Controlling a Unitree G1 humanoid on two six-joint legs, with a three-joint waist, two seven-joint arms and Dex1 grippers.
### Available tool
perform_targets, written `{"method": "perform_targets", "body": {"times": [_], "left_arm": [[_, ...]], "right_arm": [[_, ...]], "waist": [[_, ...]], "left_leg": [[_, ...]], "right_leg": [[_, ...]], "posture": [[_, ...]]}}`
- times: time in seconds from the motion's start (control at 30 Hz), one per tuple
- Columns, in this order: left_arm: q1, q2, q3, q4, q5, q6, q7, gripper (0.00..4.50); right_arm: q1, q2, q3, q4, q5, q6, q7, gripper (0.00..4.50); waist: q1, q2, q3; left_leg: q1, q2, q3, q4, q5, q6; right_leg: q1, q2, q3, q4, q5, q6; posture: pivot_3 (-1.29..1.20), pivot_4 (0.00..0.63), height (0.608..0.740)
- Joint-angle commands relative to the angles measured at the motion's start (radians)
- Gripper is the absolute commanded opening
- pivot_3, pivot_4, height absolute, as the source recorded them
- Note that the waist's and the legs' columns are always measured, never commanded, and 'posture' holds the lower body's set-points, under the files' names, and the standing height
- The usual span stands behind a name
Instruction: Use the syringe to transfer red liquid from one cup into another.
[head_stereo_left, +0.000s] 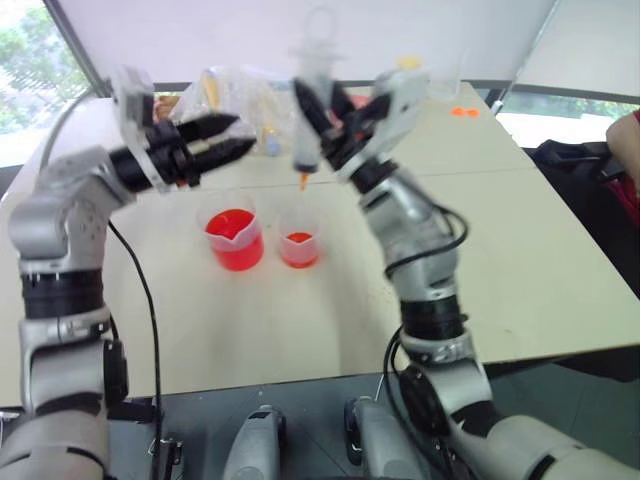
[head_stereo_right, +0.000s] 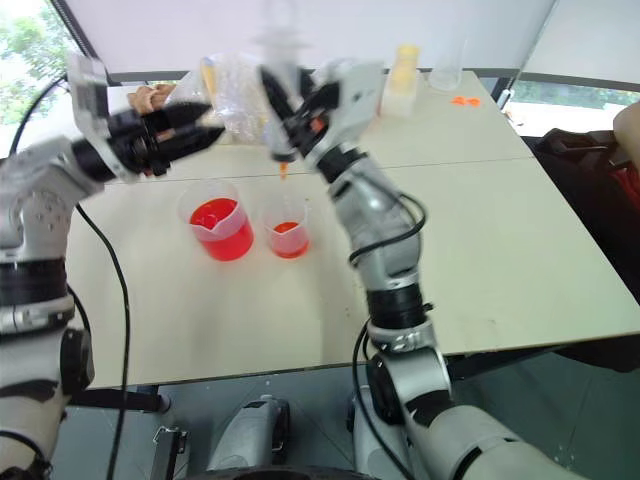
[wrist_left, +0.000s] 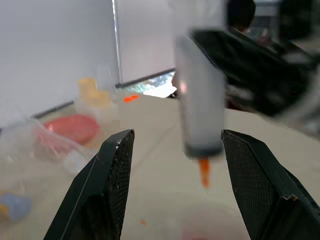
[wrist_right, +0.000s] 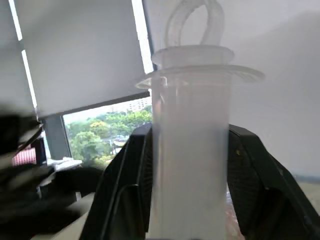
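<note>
The syringe will leave my right gripper on the bare table (head_stereo_left: 379, 264) beside the smaller cup, away from the larger beaker.
My right gripper (head_stereo_left: 322, 110) is shut on the syringe (head_stereo_left: 312, 62) and holds it upright. Its orange tip (head_stereo_left: 302, 181) points down, a little above the smaller cup (head_stereo_left: 299, 245). That cup stands on the table with a little red liquid (head_stereo_left: 299, 240) in it. Just left of it stands the larger spouted beaker (head_stereo_left: 235, 238), which holds more red liquid. My left gripper (head_stereo_left: 243, 135) is open and empty. It hangs above the beaker, left of the syringe, and points toward it. In the left wrist view the syringe (wrist_left: 200, 100) stands a little beyond my spread fingers (wrist_left: 117, 165).
Clear plastic bags (head_stereo_left: 240, 90), a yellow container (head_stereo_right: 405, 65) and an empty clear cup (head_stereo_right: 447, 70) sit at the back of the table (head_stereo_left: 520, 260). Small orange bits (head_stereo_left: 463, 112) lie at the back right. A crumpled brown bag lies at the back left, and a person (head_stereo_left: 625, 130) is at the right edge.
</note>
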Motion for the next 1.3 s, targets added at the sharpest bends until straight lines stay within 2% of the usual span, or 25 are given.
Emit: {"method": "perform_targets", "body": {"times": [0.03,0.13,0.2,0.27,0.37,0.43,0.6,0.77,0.8,0.93,1.13,1.2,1.3], "left_arm": [[0.071,0.022,0.010,-0.210,-0.092,0.084,0.036,2.89],[0.165,0.051,-0.019,-0.310,-0.092,0.100,0.041,2.89],[0.238,0.084,-0.073,-0.384,-0.036,0.065,0.034,2.89],[0.278,0.095,-0.113,-0.416,0.019,0.014,0.043,2.89],[0.323,0.057,-0.146,-0.424,0.039,-0.004,0.094,2.89],[0.363,0.052,-0.167,-0.434,0.057,-0.020,0.098,2.89],[0.391,0.046,-0.179,-0.422,0.066,-0.041,0.107,2.89],[0.394,0.057,-0.198,-0.414,0.075,-0.055,0.092,2.89],[0.392,0.057,-0.199,-0.411,0.077,-0.056,0.091,2.92],[0.389,0.060,-0.202,-0.405,0.083,-0.060,0.086,2.92],[0.391,0.064,-0.182,-0.403,0.060,-0.033,0.090,2.92],[0.409,0.083,-0.162,-0.405,0.044,-0.010,0.086,2.92],[0.443,0.099,-0.114,-0.399,0.021,0.000,0.091,2.92]], "right_arm": [[-0.044,-0.166,-0.152,-0.040,0.204,0.330,-0.023,1.48],[-0.062,-0.313,-0.199,0.023,0.277,0.600,-0.048,1.48],[-0.057,-0.385,-0.209,0.093,0.290,0.797,-0.059,1.48],[-0.045,-0.426,-0.203,0.134,0.304,0.927,-0.037,1.48],[-0.011,-0.414,-0.194,0.167,0.303,1.045,-0.012,1.48],[0.006,-0.388,-0.180,0.170,0.283,1.088,-0.015,1.48],[0.057,-0.325,-0.120,0.155,0.218,1.050,-0.025,1.48],[0.076,-0.331,-0.081,0.203,0.146,0.974,-0.015,1.48],[0.078,-0.333,-0.075,0.204,0.135,0.964,-0.013,2.49],[0.093,-0.348,-0.045,0.179,0.098,0.929,0.000,4.32],[0.118,-0.380,-0.052,0.099,0.100,0.905,0.047,4.42],[0.110,-0.401,-0.123,0.051,0.162,0.869,0.119,4.42],[0.120,-0.465,-0.199,-0.038,0.292,0.916,0.252,4.42]], "waist": [[0.011,0.000,0.000],[0.009,0.000,0.000],[0.000,0.001,0.000],[-0.004,0.001,0.000],[-0.003,0.001,0.000],[-0.005,0.001,0.000],[0.002,0.001,0.000],[0.005,0.001,0.000],[0.004,0.001,0.000],[0.002,0.001,0.000],[0.004,0.001,0.000],[0.004,0.001,0.000],[0.003,0.002,0.000]], "left_leg": [[0.000,0.000,0.000,0.000,0.000,0.000],[0.000,-0.001,0.000,-0.001,0.000,0.000],[0.000,-0.003,0.001,-0.002,0.000,0.000],[0.002,-0.002,0.003,-0.004,0.000,0.001],[0.002,0.001,0.003,-0.003,0.000,0.001],[0.003,0.002,0.003,-0.003,0.000,0.001],[0.001,0.002,0.003,-0.002,-0.001,0.002],[0.000,0.002,0.003,-0.002,-0.001,0.002],[0.000,0.002,0.003,-0.002,-0.001,0.002],[0.000,0.002,0.003,-0.002,-0.001,0.002],[0.001,0.002,0.003,-0.002,-0.001,0.002],[0.000,0.002,0.003,-0.002,-0.001,0.001],[0.000,0.002,0.003,-0.002,-0.001,0.002]], "right_leg": [[0.001,0.000,0.000,-0.001,0.000,0.000],[0.002,-0.001,0.000,-0.005,-0.002,-0.003],[0.002,0.000,0.001,-0.006,-0.002,-0.003],[0.002,0.002,0.002,-0.007,-0.002,-0.004],[0.002,0.007,0.002,-0.007,-0.003,-0.006],[0.002,0.009,0.003,-0.006,-0.002,-0.006],[0.001,0.009,0.003,-0.006,-0.001,-0.003],[0.001,0.009,0.003,-0.009,-0.001,-0.003],[0.001,0.009,0.003,-0.009,-0.001,-0.003],[0.001,0.009,0.003,-0.009,-0.001,-0.003],[0.002,0.009,0.003,-0.009,-0.001,-0.003],[0.002,0.009,0.003,-0.009,-0.001,-0.003],[0.002,0.009,0.003,-0.009,-0.001,-0.003]], "posture": [[0.00,0.150,0.740],[0.00,0.150,0.740],[0.00,0.150,0.740],[0.00,0.150,0.740],[0.00,0.150,0.740],[0.00,0.150,0.740],[0.00,0.150,0.740],[0.00,0.150,0.740],[0.00,0.150,0.740],[0.00,0.150,0.740],[0.00,0.150,0.740],[0.00,0.150,0.740],[0.00,0.150,0.740]]}}
